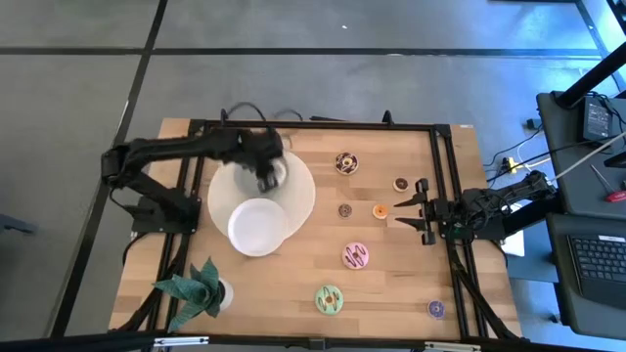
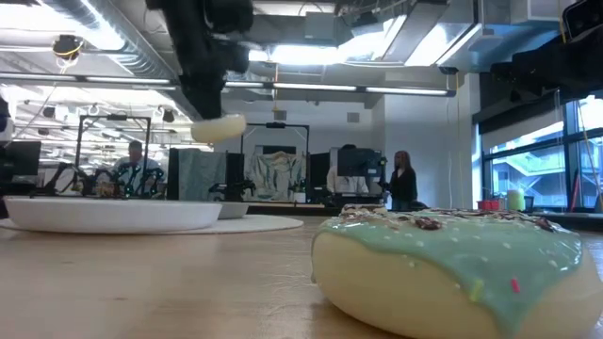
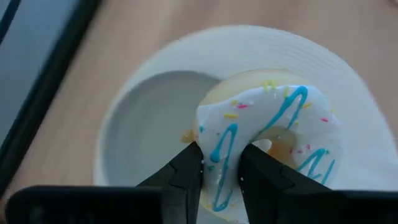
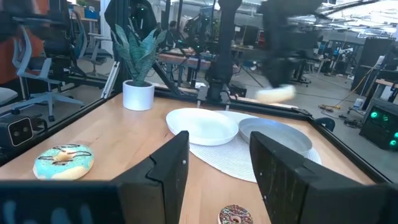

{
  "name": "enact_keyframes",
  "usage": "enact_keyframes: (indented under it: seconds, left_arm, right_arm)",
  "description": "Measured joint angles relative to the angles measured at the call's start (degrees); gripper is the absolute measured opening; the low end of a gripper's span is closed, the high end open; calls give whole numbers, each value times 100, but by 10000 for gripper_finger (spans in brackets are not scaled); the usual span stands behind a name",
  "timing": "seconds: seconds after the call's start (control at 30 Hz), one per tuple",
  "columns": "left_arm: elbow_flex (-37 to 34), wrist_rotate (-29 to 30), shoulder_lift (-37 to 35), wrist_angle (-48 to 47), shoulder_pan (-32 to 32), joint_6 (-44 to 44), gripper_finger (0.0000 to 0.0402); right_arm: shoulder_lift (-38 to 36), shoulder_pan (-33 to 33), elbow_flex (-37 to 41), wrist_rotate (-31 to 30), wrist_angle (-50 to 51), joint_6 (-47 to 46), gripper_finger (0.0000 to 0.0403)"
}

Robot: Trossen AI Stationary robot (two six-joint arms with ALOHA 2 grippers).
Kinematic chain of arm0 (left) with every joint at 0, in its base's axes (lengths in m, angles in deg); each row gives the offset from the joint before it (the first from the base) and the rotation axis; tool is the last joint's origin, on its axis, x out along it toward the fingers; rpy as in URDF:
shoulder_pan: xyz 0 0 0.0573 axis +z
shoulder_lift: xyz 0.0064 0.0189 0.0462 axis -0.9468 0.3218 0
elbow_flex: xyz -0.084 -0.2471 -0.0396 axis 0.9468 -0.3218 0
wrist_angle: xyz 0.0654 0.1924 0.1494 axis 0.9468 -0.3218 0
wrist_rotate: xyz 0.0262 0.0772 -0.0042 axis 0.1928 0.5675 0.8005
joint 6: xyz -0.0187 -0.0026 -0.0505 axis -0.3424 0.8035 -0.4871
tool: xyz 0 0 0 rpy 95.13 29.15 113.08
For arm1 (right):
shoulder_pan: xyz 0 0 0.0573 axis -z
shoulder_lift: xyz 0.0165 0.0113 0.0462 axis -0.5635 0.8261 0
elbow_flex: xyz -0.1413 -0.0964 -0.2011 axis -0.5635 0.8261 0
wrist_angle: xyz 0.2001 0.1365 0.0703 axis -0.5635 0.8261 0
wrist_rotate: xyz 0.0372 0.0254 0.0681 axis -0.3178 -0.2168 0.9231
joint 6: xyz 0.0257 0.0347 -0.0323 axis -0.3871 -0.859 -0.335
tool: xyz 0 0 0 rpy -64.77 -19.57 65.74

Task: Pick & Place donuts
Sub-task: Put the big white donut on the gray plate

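The cream donut will go down on the gray plate (image 1: pixel 255 165) (image 3: pixel 152 118) from my left gripper. It is still well above the gray plate.
My left gripper (image 1: pixel 266 178) hangs over the gray plate, shut on a cream donut (image 3: pixel 267 124) with white icing, blue drizzle and sprinkles. In the low view the donut (image 2: pixel 219 129) hangs well above the plates. My right gripper (image 1: pixel 416 210) waits open near the table's right edge, beside a small orange donut (image 1: pixel 380 210). Lying flat on the table are a chocolate donut (image 1: pixel 345 163), a pink one (image 1: pixel 355 256), a green one (image 1: pixel 329 299) and a small purple one (image 1: pixel 436 309). My left gripper pinches one side of the donut's ring (image 3: pixel 221 163) from above, pointing down. One finger (image 3: pixel 189 171) is on the outer edge and the other (image 3: pixel 258 171) is at the hole. The donut is lifted clear above the gray plate (image 3: pixel 143 124).
A large white round placemat (image 1: pixel 298 186) sits under the gray plate, with a smaller deep white plate (image 1: pixel 257 227) overlapping the placemat's near side. A potted green plant (image 1: pixel 201 288) stands at the near left corner. Black frame rails run along the table's edges. Bare wood lies between the plates and the donuts.
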State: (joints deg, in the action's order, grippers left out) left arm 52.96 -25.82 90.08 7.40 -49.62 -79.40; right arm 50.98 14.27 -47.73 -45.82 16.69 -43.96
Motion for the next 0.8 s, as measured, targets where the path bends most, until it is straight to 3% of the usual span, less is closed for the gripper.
enact_keyframes:
  seconds: [0.17, 0.3, 0.8]
  left_arm:
    - [1, 501, 231, 111, 794, -975, 88]
    - [0, 554, 487, 61, 1142, -1389, 88]
    - [0, 598, 1831, 74, 1321, -1842, 88]
  right_arm:
    - [0, -1, 1, -1, 4, 3, 171]
    - [0, -1, 1, -1, 4, 9, 171]
    - [1, -1, 0, -2, 7, 24, 171]
